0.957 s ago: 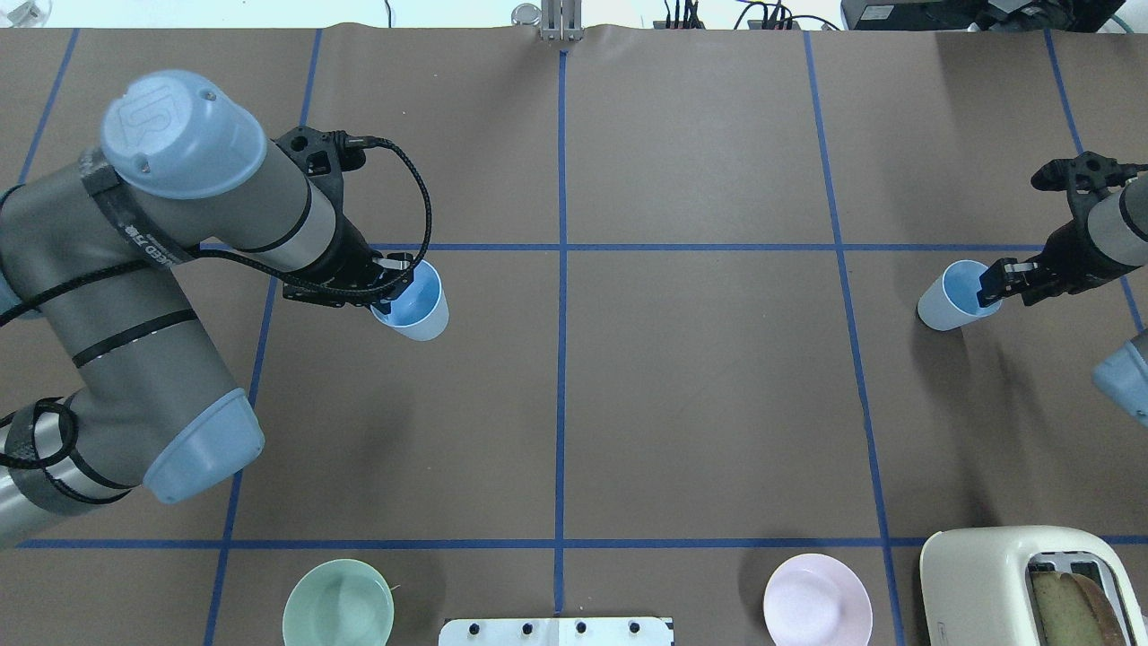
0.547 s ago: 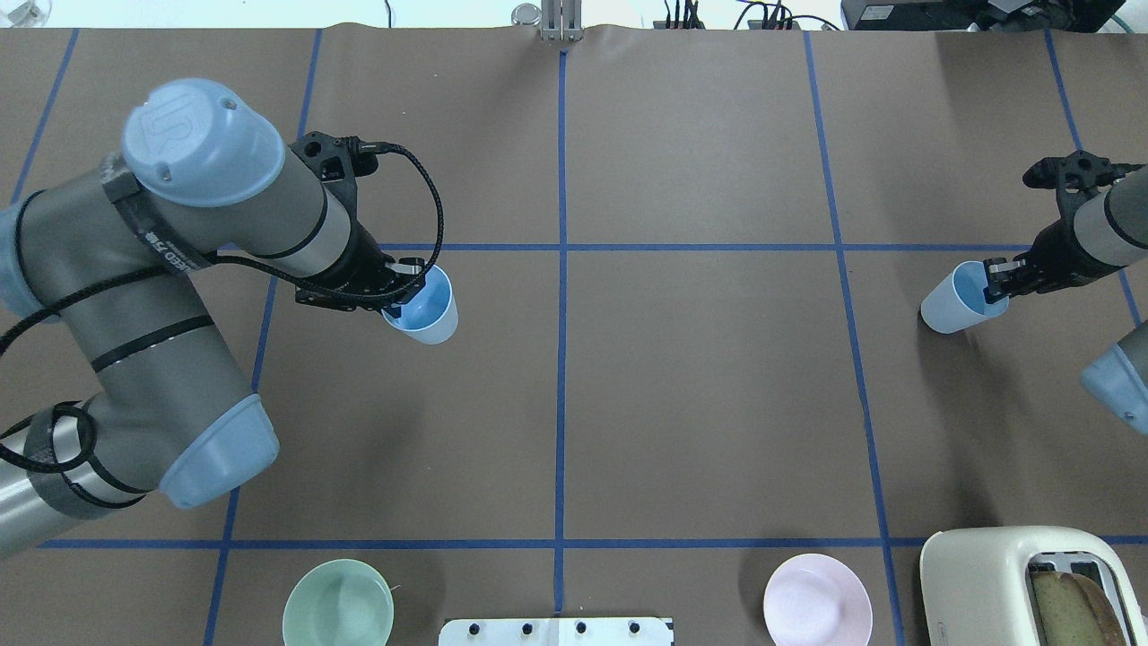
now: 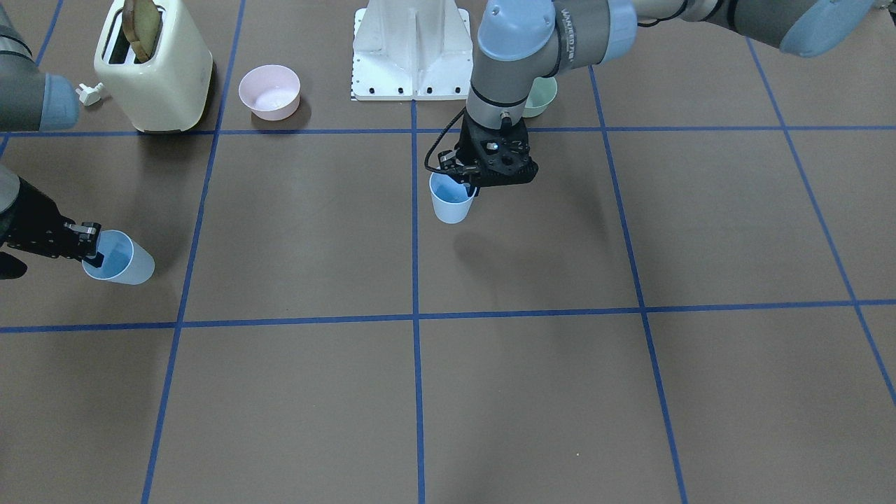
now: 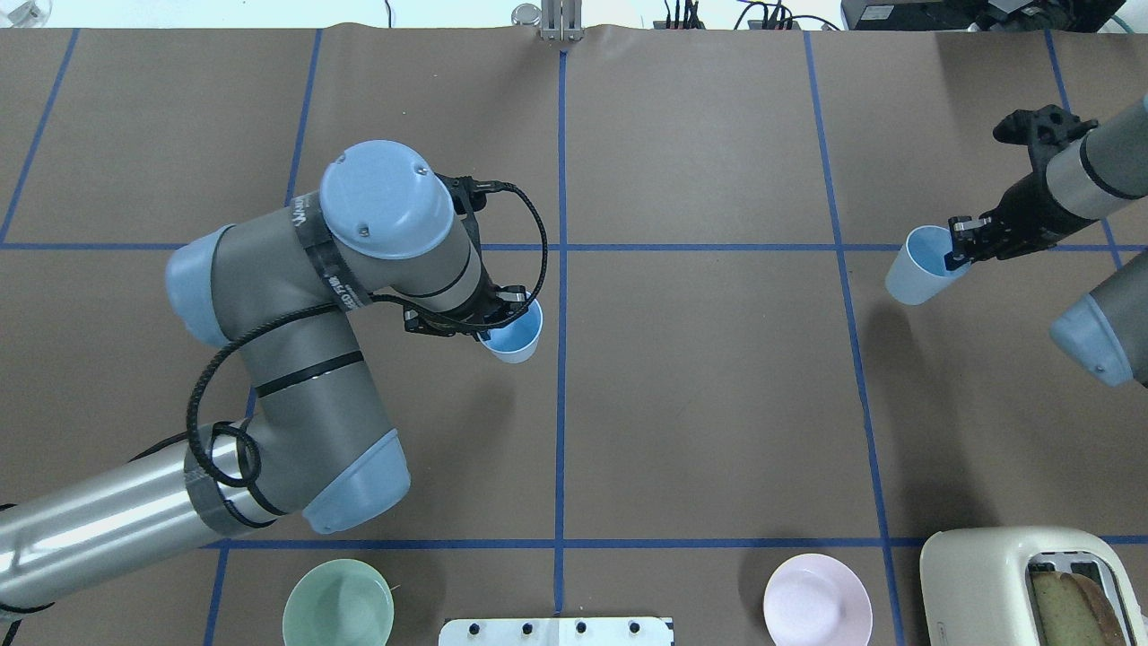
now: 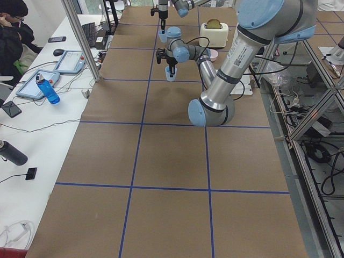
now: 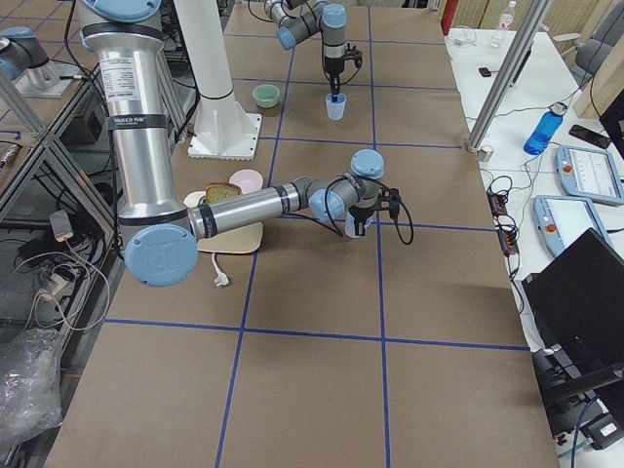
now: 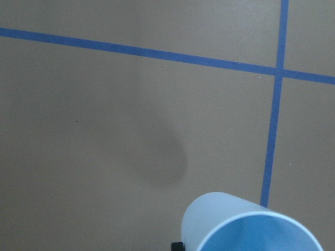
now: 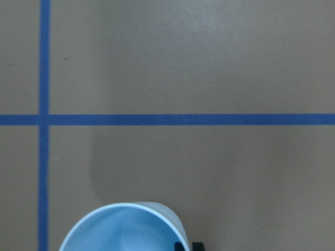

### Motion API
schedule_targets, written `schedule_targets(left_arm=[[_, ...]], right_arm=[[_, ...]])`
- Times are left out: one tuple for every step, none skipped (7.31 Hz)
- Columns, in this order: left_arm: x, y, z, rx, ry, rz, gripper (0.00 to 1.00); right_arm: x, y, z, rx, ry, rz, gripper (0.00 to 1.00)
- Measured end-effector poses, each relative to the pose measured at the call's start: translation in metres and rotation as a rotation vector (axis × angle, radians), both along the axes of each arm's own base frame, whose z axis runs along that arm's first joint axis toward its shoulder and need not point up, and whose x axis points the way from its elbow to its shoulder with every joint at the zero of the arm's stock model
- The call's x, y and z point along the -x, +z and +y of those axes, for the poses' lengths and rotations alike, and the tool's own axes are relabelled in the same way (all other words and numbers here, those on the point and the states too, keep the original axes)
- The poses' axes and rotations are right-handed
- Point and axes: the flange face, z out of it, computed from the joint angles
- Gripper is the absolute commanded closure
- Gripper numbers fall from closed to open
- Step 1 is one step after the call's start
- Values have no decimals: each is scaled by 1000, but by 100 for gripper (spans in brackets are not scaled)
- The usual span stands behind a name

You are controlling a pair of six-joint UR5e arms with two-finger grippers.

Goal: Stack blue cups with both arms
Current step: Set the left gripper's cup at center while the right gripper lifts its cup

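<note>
Next, I release the blue cup from my left gripper on the centre tape line, about midway [image 3: 412, 241] between its crossings.
My left gripper [image 4: 504, 316] is shut on the rim of one blue cup [image 4: 516, 334] and holds it upright above the table, just left of the centre line. It also shows in the front view [image 3: 451, 199] and in the left wrist view [image 7: 246, 225]. My right gripper [image 4: 958, 251] is shut on the rim of the other blue cup [image 4: 917, 267], held tilted above the table at the right. That cup also shows in the front view [image 3: 120, 257] and in the right wrist view [image 8: 123, 230]. The two cups are far apart.
A cream toaster [image 4: 1031, 583] with bread stands at the near right. A pink bowl [image 4: 817, 612] and a pale green bowl [image 4: 338, 612] sit near the robot, on either side of the white mounting base [image 4: 556, 631]. Blue tape lines grid the brown table.
My left arm has carried its cup to the right, toward the centre line. My right arm has moved its cup a little left and farther from the robot. My left grip is unchanged, while my right gripper has just closed on its cup.
</note>
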Motion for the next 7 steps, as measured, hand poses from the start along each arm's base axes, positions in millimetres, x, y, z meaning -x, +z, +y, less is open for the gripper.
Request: schedule_targets(left_arm=[[-18, -6, -1, 3, -5, -12, 100], [-29, -8, -3, 4, -7, -20, 100], [-36, -8, -5, 6, -7, -26, 100], [-45, -10, -9, 7, -7, -28, 100], [-54, -11, -13, 6, -6, -27, 100], [-60, -10, -17, 5, -5, -27, 100], [-65, -6, -19, 5, -3, -31, 100]], right_arm=[[1, -28, -14, 14, 6, -2, 100], [3, -52, -25, 22, 11, -1, 100], [4, -69, -33, 23, 14, -1, 100], [5, -80, -37, 24, 15, -1, 100], [6, -85, -39, 24, 16, -1, 100], [6, -87, -39, 23, 18, -1, 100], [5, -88, -39, 23, 18, -1, 100]])
